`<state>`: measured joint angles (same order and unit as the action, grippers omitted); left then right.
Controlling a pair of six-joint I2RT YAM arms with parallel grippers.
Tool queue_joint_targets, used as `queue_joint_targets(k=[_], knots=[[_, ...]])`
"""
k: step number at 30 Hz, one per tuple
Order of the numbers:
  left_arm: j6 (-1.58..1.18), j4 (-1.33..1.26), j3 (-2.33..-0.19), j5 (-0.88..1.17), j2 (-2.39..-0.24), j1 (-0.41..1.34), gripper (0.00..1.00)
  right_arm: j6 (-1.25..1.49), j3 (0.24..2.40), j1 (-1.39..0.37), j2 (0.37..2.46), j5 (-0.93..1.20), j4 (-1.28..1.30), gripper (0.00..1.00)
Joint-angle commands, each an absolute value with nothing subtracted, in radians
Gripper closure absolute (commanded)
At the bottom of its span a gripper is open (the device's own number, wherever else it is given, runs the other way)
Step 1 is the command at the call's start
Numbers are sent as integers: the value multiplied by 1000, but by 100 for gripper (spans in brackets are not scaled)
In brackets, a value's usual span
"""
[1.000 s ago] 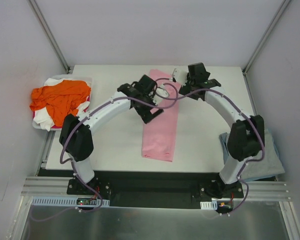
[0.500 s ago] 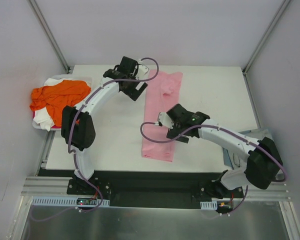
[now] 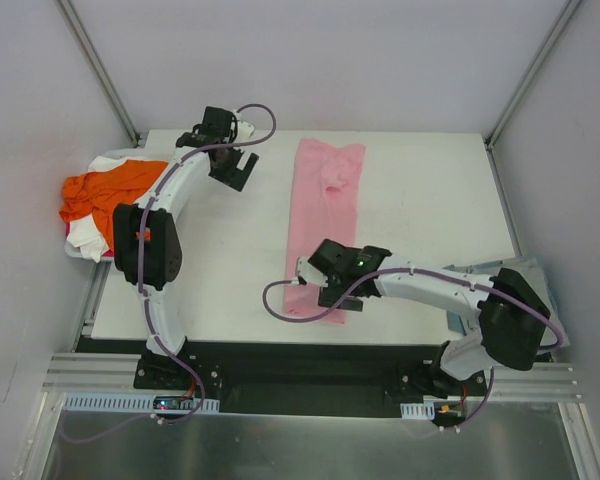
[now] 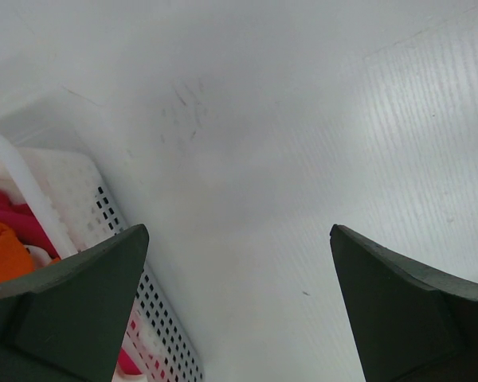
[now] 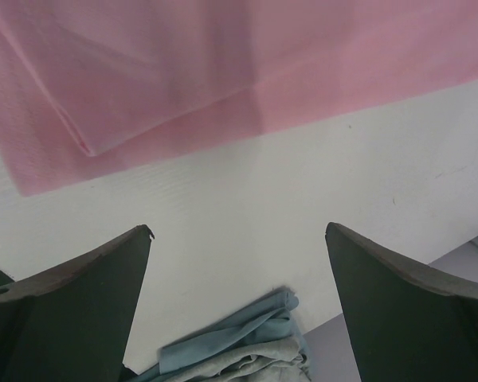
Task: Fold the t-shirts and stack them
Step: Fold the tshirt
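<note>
The robot's right gripper should close on the middle of the near edge [image 3: 314,314] of the light pink t-shirt, bunching up its layers there.
The light pink t-shirt [image 3: 323,225] lies flat on the table as a long narrow strip running from back to front; its near end fills the top of the right wrist view [image 5: 223,72]. My right gripper [image 3: 332,285] hangs open and empty over the strip's near end, its jaws wide apart [image 5: 239,231]. My left gripper [image 3: 230,165] is open and empty [image 4: 239,231] over bare table at the back left, beside the basket. The orange t-shirt [image 3: 115,192] lies crumpled on the white one [image 3: 102,163] in the basket. The grey-blue t-shirt [image 3: 540,300] lies at the right edge and also shows in the right wrist view [image 5: 239,350].
A white perforated basket [image 3: 75,248] holds the clothes off the table's left edge; its wall shows in the left wrist view [image 4: 155,318]. Grey walls and metal posts enclose the table at the back and sides.
Both arms have left the pink shirt's far end. The left arm swung to the back left toward the basket. The right arm swept down to the strip's near end.
</note>
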<state>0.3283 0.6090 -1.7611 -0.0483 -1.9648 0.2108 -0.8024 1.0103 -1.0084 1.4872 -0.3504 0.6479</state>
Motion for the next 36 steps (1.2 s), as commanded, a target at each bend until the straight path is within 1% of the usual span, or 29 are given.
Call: queue_joint_targets(k=[1, 9, 17, 30, 36], knots=[[307, 600, -1776, -21, -1959, 225, 1, -776, 1037, -1080, 1499, -336, 667, 4], [325, 584, -1740, -31, -1960, 225, 1, -775, 1054, -1235, 1512, -341, 667, 4], [330, 565, -1736, -38, -1973, 225, 2, -788, 1074, -1350, 1591, -336, 646, 4], [328, 555, -1687, -15, -1945, 225, 3, -828, 1051, -1345, 1629, -316, 569, 3], [325, 554, -1657, -2, -1917, 225, 3, -834, 1042, -1289, 1623, -238, 565, 2]])
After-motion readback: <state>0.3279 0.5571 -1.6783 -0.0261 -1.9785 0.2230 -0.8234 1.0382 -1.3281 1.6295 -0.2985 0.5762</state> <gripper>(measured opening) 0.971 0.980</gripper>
